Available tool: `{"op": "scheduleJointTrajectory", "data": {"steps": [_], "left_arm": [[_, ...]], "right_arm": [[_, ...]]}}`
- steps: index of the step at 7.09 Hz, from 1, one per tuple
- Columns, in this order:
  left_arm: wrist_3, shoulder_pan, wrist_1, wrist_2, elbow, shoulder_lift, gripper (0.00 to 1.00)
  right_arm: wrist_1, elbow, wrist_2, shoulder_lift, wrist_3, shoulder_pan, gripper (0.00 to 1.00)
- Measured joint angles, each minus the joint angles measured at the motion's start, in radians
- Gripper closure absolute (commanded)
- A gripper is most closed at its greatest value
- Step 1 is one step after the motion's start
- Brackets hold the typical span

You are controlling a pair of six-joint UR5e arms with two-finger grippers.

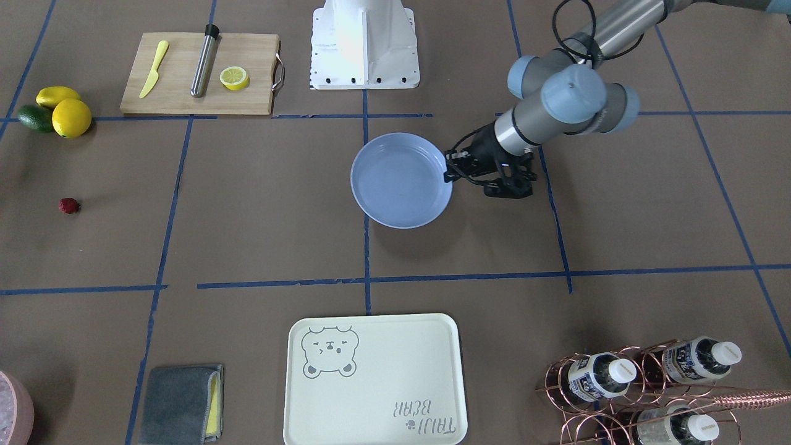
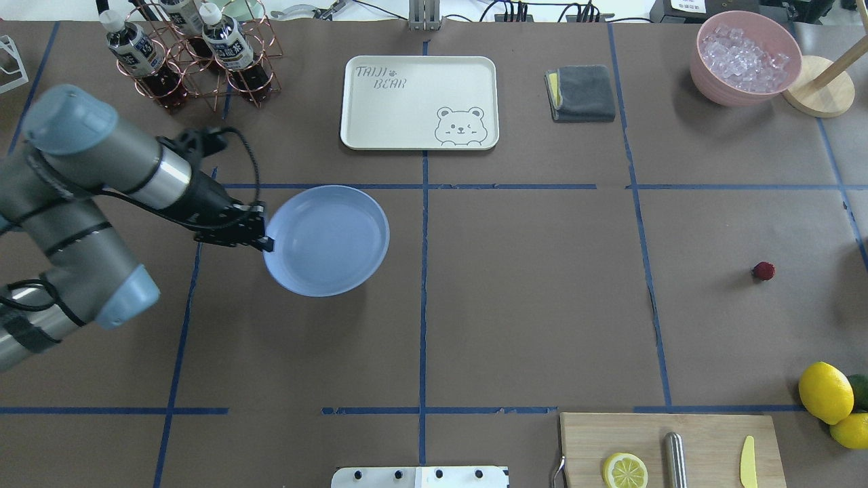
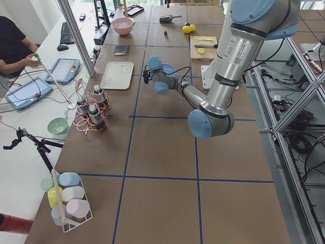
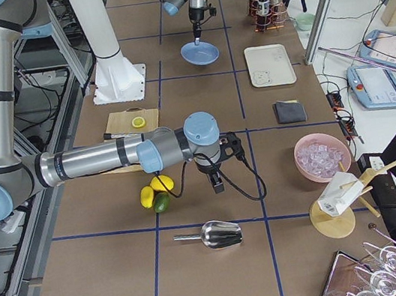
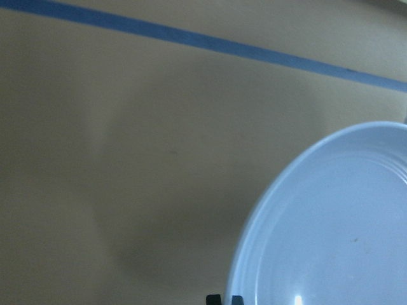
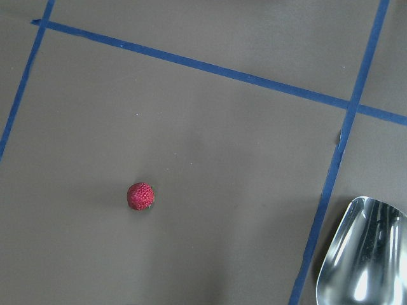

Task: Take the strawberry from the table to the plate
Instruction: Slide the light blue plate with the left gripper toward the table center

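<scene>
Next, my left gripper lets go of the light-blue plate squarely over the blue tape line (image 1: 367, 184) that runs down toward the bear tray.
The strawberry (image 1: 69, 205) (image 2: 763, 271) is a tiny dark-red berry lying alone on the brown table (image 2: 529, 305). In the right wrist view the strawberry (image 6: 140, 196) sits left of centre, with no fingers showing. My right gripper (image 4: 217, 184) appears only in the exterior right view, low over the table near the lemons, and I cannot tell whether it is open or shut. The light-blue plate (image 2: 329, 240) (image 1: 401, 180) (image 5: 331, 222) is empty. My left gripper (image 2: 263, 242) (image 1: 449, 175) is shut on its rim, on the side nearest the left arm.
A cutting board (image 2: 671, 447) carries a lemon half, a metal rod and a yellow knife. Lemons (image 2: 825, 392) lie at the table's right end. A bear tray (image 2: 419, 102), grey cloth (image 2: 582, 92), bottle rack (image 2: 190, 54), ice bowl (image 2: 744, 57) and metal scoop (image 6: 362, 254) stand around.
</scene>
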Motion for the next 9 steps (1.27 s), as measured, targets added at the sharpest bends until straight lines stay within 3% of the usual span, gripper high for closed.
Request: {"op": "scheduleJointTrajectory", "data": {"steps": [1,3,9], "left_arm": [[-0.029,0.060,0.001,0.083,0.019,-0.036,1.00],[-0.041,0.110,0.002,0.150,0.055,-0.060,1.00],[-0.043,0.108,0.008,0.164,0.050,-0.045,1.00]], "right_arm": [[0.000,0.000,0.000,0.001,0.000,-0.002,0.00],[0.000,0.002,0.000,0.001,0.001,-0.005,0.00],[0.000,0.008,0.000,0.001,0.002,-0.006,0.00]]}}
